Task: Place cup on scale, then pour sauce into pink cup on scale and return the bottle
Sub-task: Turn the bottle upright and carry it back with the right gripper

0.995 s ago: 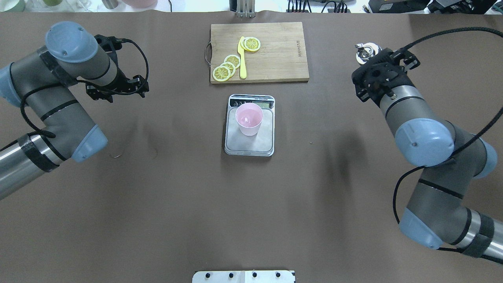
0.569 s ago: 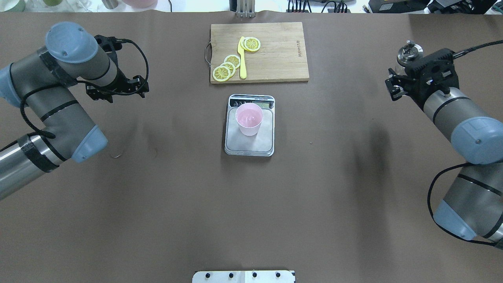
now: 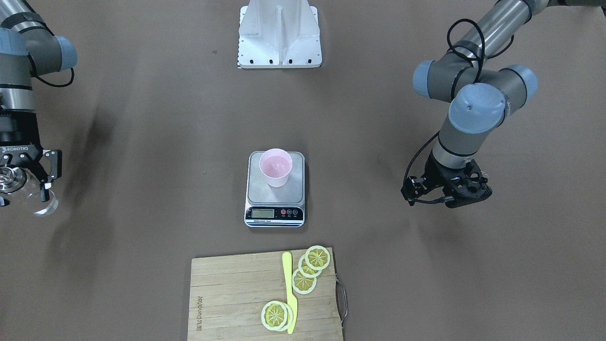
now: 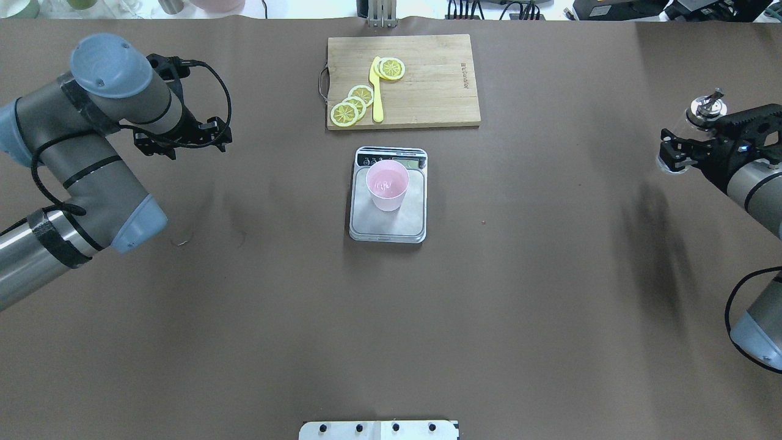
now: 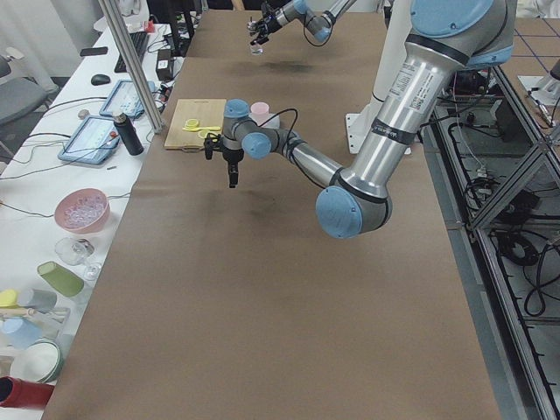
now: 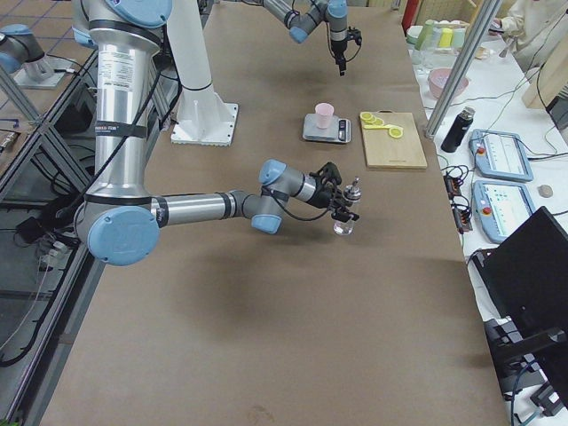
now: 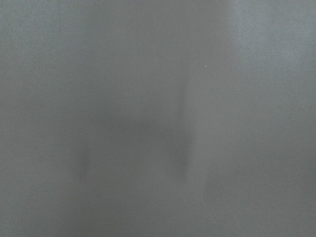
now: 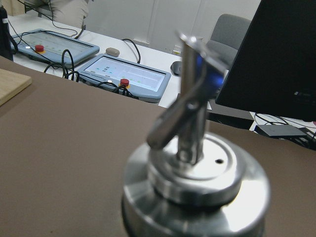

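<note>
The robot's right gripper needs to release the glass bottle on the bare table, well out to the side of the silver scale (image 3: pixel 109 190).
The pale pink cup (image 4: pixel 387 183) stands upright on the silver scale (image 4: pixel 391 229) at the table's middle; they also show in the front view, cup (image 3: pixel 275 166) on scale (image 3: pixel 274 214). My right gripper (image 4: pixel 677 151) is at the table's far right, shut on the clear glass bottle (image 4: pixel 704 111) with the metal spout cap. The bottle (image 6: pixel 345 211) is upright; I cannot tell whether it touches the table. Its cap (image 8: pixel 197 177) fills the right wrist view. My left gripper (image 4: pixel 182 142) hangs over bare table at the left, empty and open.
A wooden cutting board (image 4: pixel 434 85) with lemon slices (image 4: pixel 353 104) and a yellow knife (image 4: pixel 377 91) lies beyond the scale. The robot's base plate (image 4: pixel 379 429) is at the near edge. Tablets and cables lie past the table's far edge.
My right arm has swung to the right with the bottle, away from the scale and toward the table's right end. The cup, the scale and the left arm have not moved.
</note>
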Tool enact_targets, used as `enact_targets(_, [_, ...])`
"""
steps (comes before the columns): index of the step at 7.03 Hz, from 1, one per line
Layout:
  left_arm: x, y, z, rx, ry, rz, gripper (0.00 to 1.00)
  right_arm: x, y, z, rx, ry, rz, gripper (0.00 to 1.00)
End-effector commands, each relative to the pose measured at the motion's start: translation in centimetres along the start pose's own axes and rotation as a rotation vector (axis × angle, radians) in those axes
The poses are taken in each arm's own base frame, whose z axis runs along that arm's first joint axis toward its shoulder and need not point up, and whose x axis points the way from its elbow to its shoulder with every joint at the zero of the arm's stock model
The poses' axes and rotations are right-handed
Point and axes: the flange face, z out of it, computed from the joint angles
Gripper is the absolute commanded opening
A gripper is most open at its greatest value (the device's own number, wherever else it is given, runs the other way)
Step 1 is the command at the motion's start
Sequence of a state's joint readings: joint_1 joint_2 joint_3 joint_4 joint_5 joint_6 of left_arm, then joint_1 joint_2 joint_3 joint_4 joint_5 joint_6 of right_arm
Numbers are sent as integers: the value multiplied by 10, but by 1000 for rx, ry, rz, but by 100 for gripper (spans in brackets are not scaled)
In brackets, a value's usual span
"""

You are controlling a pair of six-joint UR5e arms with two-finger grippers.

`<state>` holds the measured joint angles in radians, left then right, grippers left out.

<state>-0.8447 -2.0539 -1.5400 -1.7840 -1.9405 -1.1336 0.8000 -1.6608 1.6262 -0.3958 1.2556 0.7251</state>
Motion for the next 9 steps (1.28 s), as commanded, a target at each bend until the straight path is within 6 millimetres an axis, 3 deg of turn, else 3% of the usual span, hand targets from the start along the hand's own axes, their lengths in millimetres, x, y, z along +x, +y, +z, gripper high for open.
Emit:
enact_targets(1, [1, 0, 0, 0, 1, 1, 98, -3, -3, 1, 3, -16, 98, 0])
enact_targets(2, [2, 1, 0, -1, 1, 3, 98, -21, -8, 2, 10, -47, 134, 0])
enact_targets(5, [1, 1, 1, -2, -1, 1, 98, -73, 13, -9, 37, -75, 177, 0])
enact_targets(9, [-1, 2, 2, -1, -3, 1, 98, -98, 33, -17, 98, -40, 165, 0])
